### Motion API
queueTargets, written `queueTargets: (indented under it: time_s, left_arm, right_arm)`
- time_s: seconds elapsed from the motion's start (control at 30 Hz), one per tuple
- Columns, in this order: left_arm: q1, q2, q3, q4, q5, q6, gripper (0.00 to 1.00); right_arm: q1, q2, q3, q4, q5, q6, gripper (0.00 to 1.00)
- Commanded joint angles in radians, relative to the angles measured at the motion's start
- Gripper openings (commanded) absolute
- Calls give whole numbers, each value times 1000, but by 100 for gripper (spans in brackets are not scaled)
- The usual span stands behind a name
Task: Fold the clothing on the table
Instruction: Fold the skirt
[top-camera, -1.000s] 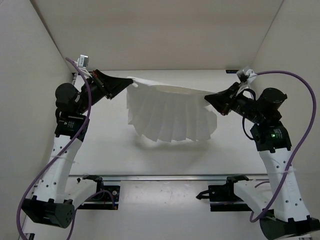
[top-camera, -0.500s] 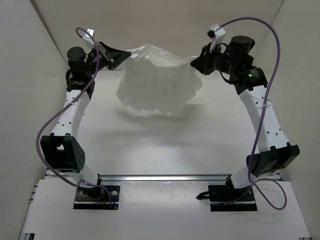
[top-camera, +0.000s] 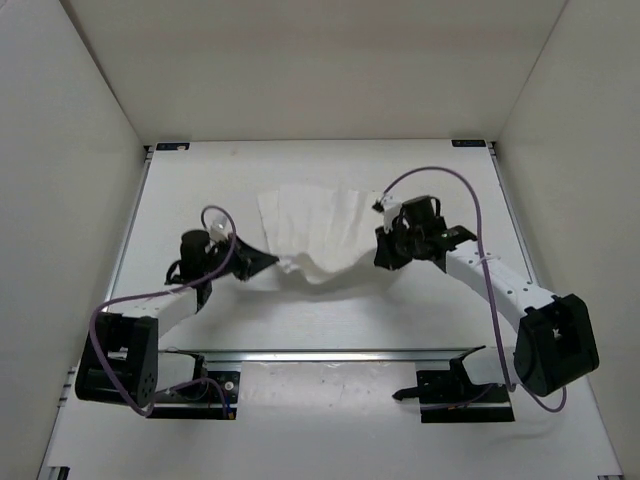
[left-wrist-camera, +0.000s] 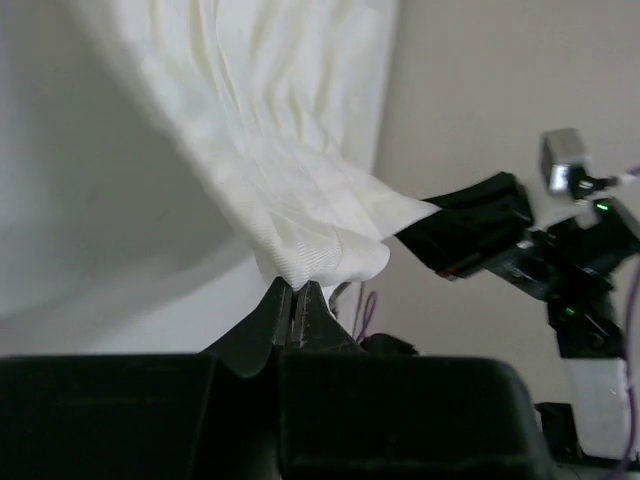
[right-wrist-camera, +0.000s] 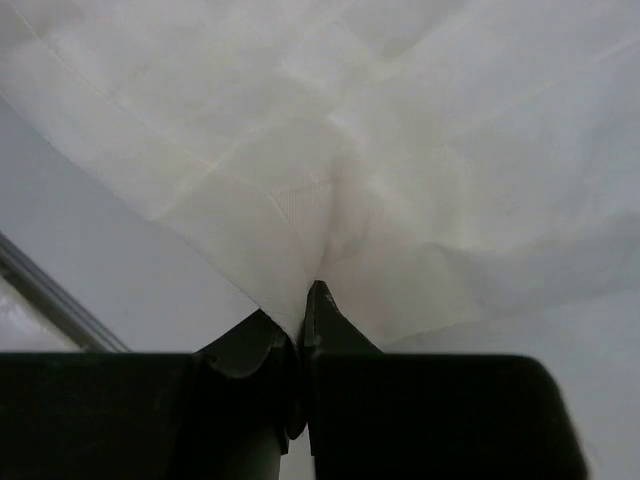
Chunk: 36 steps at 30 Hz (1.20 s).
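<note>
The left gripper needs to release the clothing's near corner on the clothing's flat far part (top-camera: 275, 231), near that part's side edge.
The clothing (top-camera: 318, 232), a thin white creased piece, lies spread on the white table (top-camera: 330, 318) near its middle, and its near edge is bunched and drawn toward me. My left gripper (top-camera: 270, 263) is shut on the near left corner. In the left wrist view the fabric (left-wrist-camera: 285, 190) rises from the closed tips (left-wrist-camera: 293, 288). My right gripper (top-camera: 382, 258) is shut on the near right edge. In the right wrist view the cloth (right-wrist-camera: 380, 150) fans out from the closed tips (right-wrist-camera: 305, 295) and fills most of the frame.
A metal rail (top-camera: 330, 353) crosses the table in front of the arm bases. White walls enclose the left, right and far sides. The right arm's black gripper body (left-wrist-camera: 478, 232) shows in the left wrist view, close beside the cloth.
Both arms have dropped from high at the far side to low near the table's middle. The cloth, which hung in the air between them, now lies on the table.
</note>
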<state>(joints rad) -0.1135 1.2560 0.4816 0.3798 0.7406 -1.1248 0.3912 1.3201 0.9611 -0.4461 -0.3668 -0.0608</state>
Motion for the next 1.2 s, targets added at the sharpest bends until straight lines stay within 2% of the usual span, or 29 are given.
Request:
queueTargets:
  time_s: [0.0, 0.1, 0.23, 0.3, 0.4, 0.5, 0.63, 0.8, 1.0, 1.17]
  left_arm:
    - [-58, -117, -153, 4, -70, 36, 0]
    - [-110, -211, -211, -143, -131, 74, 0]
    - [-112, -484, -290, -309, -208, 45, 0]
    - [-95, -665, -337, -447, -227, 13, 0]
    - [-100, -780, -373, -521, -222, -10, 0]
    - [-129, -802, -406, -504, -230, 0, 0]
    - [-127, -820, -394, -573, -256, 69, 0]
    - [-130, -834, -371, -633, -244, 71, 0]
    - [-184, -941, -275, -806, -242, 43, 0]
    - [-189, -998, -137, -941, -245, 54, 0]
  right_arm:
    - [87, -71, -95, 12, 60, 106, 0]
    - [138, -125, -166, -52, 65, 153, 0]
    - [135, -218, -228, -141, -12, 182, 0]
    - [115, -280, -248, -164, -64, 184, 0]
    - [80, -377, -282, -200, -131, 153, 0]
    - [66, -386, -280, -195, -154, 121, 0]
    - [50, -345, -269, -203, -179, 102, 0]
    - [58, -329, -260, -221, -221, 73, 0]
    - [135, -303, -154, -383, -265, 41, 0]
    - [94, -407, -128, -473, -282, 24, 0]
